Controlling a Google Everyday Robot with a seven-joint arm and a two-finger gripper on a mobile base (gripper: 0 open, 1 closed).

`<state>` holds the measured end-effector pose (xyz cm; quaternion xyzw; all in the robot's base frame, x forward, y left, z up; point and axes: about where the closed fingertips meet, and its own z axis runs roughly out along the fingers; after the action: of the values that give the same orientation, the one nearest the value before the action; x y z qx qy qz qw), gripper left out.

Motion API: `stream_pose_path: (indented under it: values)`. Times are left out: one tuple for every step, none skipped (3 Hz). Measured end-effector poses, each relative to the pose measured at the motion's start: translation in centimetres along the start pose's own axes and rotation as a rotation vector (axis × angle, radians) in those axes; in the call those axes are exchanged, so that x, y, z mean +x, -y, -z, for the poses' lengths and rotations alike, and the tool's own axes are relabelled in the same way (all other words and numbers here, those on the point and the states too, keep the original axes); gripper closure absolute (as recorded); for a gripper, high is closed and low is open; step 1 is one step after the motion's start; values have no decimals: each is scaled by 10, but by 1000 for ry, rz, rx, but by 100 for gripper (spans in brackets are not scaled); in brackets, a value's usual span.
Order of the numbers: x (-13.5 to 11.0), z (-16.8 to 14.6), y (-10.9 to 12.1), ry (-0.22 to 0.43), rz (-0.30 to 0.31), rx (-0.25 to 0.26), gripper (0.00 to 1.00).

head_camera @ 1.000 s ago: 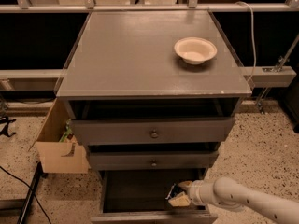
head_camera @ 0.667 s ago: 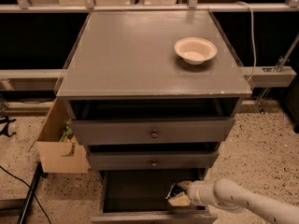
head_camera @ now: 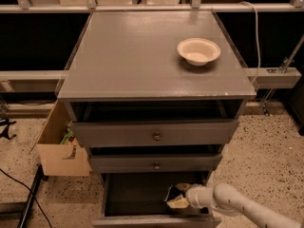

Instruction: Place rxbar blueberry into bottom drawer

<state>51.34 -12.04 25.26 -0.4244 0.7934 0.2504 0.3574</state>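
The rxbar blueberry will drop on the bottom drawer's dark bottom (head_camera: 172,190), just off its middle toward my forearm.
The bottom drawer (head_camera: 142,219) of the grey cabinet is pulled open, and its inside is dark. My gripper (head_camera: 176,195) reaches in from the lower right and sits inside the drawer's right half, low over its floor. The white forearm (head_camera: 228,202) crosses the drawer's right front corner. I can make out the rxbar blueberry; it shows dark between the fingers of the gripper, which holds it inside the drawer.
A white bowl (head_camera: 198,51) stands on the cabinet top (head_camera: 133,61) at the right, about midway between front and back. The top drawer (head_camera: 156,136) and middle drawer (head_camera: 156,166) stick out slightly above my gripper. An open cardboard box (head_camera: 61,158) stands on the floor left of the cabinet. A cable lies at the lower left.
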Motion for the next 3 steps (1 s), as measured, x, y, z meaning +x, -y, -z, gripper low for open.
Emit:
stream_pose_path:
  values:
    - [10,-23,10,11,20,-11,100]
    - [22,-42,19,-4,42,-5,100]
    - [37,-63,30,-43,80,32,100]
